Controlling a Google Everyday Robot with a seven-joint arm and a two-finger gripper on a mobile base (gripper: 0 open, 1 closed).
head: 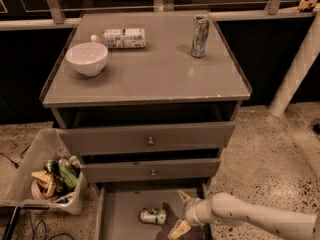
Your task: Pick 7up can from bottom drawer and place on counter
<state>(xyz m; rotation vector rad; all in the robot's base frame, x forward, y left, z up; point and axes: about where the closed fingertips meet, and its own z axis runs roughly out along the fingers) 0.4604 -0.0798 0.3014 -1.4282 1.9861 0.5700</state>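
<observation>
The robot's gripper will next move to the 7up can in the bottom drawer and close around its body (160,216) near the silver end that faces the robot's fingers.
The 7up can (153,216) lies on its side on the floor of the open bottom drawer (122,216), green and white with silver ends. My gripper (181,213) reaches in from the lower right, just to the right of the can and apart from it. Its two pale fingers (179,229) are spread open, one above and one below, and hold nothing. The grey counter (150,71) tops the cabinet above.
On the counter stand a white bowl (87,58), a white-labelled plastic bottle (120,38) lying down and a tall slim silver can (200,29). Two upper drawers with round knobs (150,141) are partly open. A clear bin (47,171) of rubbish stands left of the bottom drawer.
</observation>
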